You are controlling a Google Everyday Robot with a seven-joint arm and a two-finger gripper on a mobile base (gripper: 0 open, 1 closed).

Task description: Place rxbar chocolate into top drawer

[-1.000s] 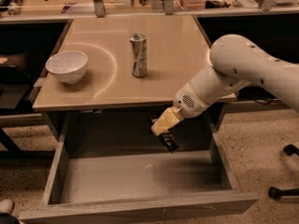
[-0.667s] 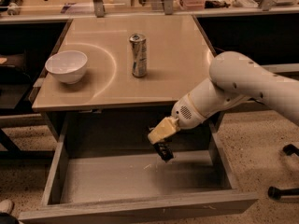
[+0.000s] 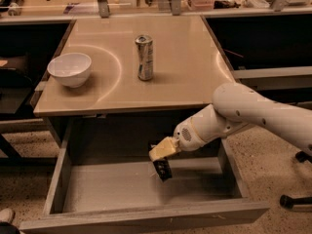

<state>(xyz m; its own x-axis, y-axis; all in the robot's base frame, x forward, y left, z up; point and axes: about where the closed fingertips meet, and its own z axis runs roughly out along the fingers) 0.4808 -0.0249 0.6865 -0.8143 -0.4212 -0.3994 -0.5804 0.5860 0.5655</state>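
The robot's gripper needs to release the rxbar chocolate on the pale bottom around the middle of the top drawer (image 3: 157,167).
The top drawer (image 3: 146,218) is pulled wide open below the tabletop, its pale floor showing. My gripper (image 3: 162,152) reaches in from the right on a white arm and hangs inside the drawer space, just above the floor near the back middle. It is shut on the rxbar chocolate (image 3: 163,169), a small black-wrapped bar that hangs down from the yellowish fingertips (image 3: 161,149), close to the drawer floor.
On the tan tabletop (image 3: 185,77) stand a silver can (image 3: 144,57) in the middle and a white bowl (image 3: 69,68) at the left. Dark shelving flanks the table. A chair base (image 3: 295,201) stands at the lower right.
My gripper has moved down and a little left with the bar, going deeper into the open drawer. The can and bowl have not moved.
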